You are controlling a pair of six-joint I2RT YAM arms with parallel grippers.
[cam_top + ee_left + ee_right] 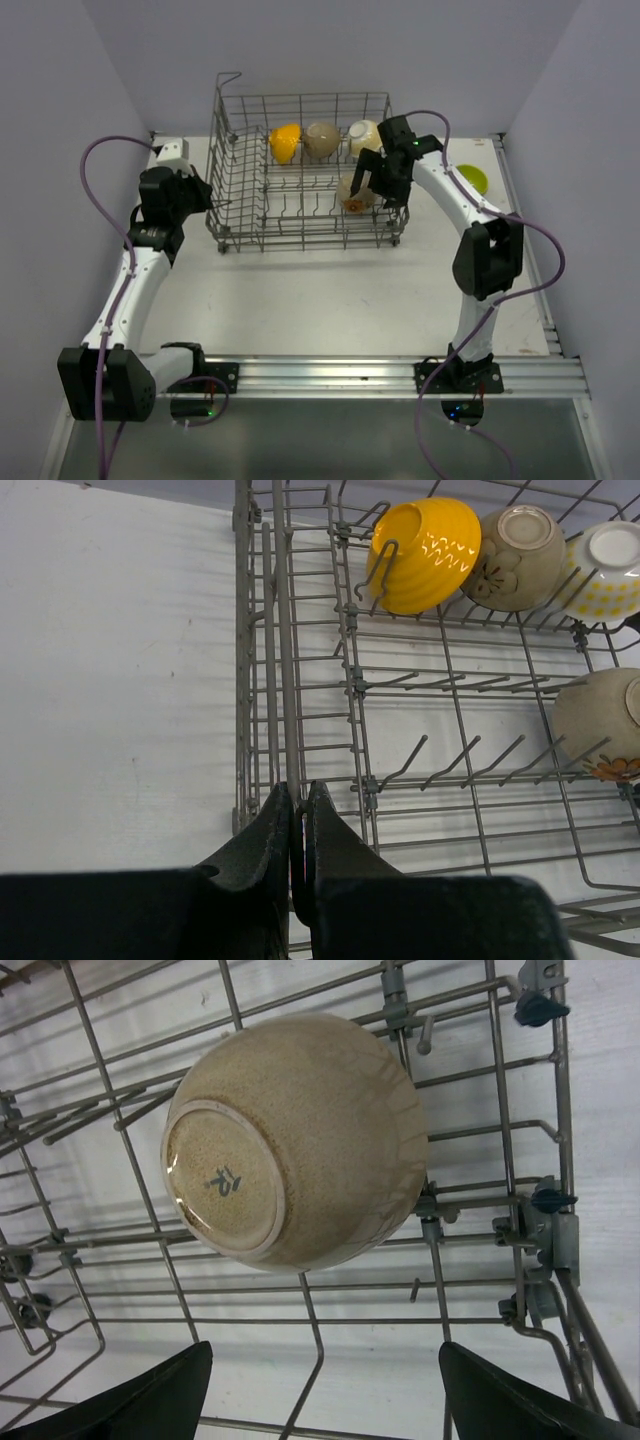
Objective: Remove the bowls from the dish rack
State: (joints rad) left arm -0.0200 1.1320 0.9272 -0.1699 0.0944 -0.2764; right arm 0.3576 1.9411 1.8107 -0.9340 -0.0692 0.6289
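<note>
The speckled beige bowl is next for my right gripper, which should close on the bowl's rim (373, 195) (421, 1140), at the open side away from its base.
The grey wire dish rack (240, 180) stands at the table's middle back. In its back row sit a yellow bowl (285, 142), a beige bowl (321, 140) and a white bowl with yellow checks (364, 135). A speckled beige bowl with a flower print (355, 192) lies on its side at the rack's front right. My left gripper (213, 200) is shut on the top wire of the rack's left wall (280, 680). My right gripper (375, 175) hangs open just above the speckled bowl (300, 1140), with its fingers (160, 1400) apart on either side and not touching it.
A green bowl (471, 178) sits on the white table to the right of the rack, behind my right arm. Upright tines (440, 765) fill the rack floor. Grey walls close in at the left, back and right.
</note>
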